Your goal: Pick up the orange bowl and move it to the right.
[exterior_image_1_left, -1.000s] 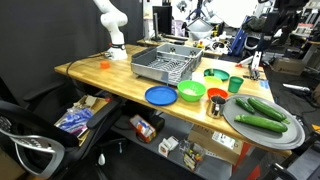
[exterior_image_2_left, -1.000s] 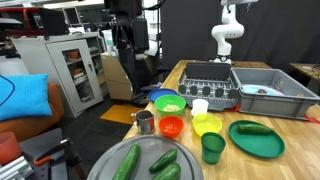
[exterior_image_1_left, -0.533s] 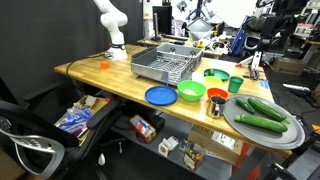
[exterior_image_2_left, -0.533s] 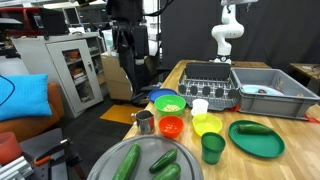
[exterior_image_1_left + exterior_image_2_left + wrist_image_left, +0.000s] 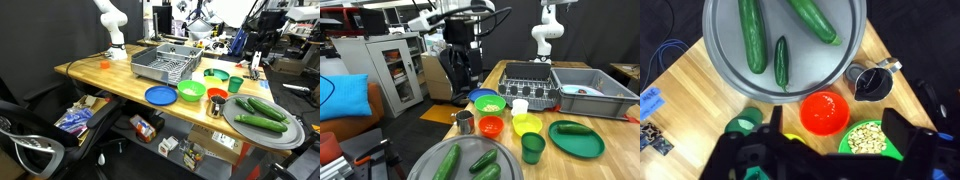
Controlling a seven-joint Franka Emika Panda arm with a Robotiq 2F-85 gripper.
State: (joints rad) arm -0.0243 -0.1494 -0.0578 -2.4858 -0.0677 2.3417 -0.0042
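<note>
Next, I move my gripper to the orange bowl and close it on the bowl's rim [image 5: 227, 88] [image 5: 803, 111], on the side that faces the green cup.
The orange bowl [image 5: 826, 112] is a small, shallow, empty orange-red bowl. In the wrist view it lies between the grey plate and a green bowl of pale nuts [image 5: 868, 141]. In both exterior views the orange bowl [image 5: 216, 95] [image 5: 491, 126] sits near the table's end, beside the green bowl [image 5: 488, 103]. My gripper [image 5: 834, 123] hangs high above the orange bowl, open, with nothing between its dark fingers [image 5: 898, 132]. In an exterior view the gripper [image 5: 465, 78] shows as a dark shape above the table's end.
A grey plate [image 5: 724, 62] with three cucumbers lies in front of the bowl. A metal cup [image 5: 870, 82], green cup [image 5: 532, 147], yellow bowl [image 5: 527, 124], green plate [image 5: 576, 138], white cup [image 5: 520, 106], blue plate [image 5: 160, 95], dish rack [image 5: 528, 85] and grey bin [image 5: 588, 92] crowd the table.
The arm has shifted over the table's end in both exterior views, with white parts now showing at its top. The bowls and plates have not moved.
</note>
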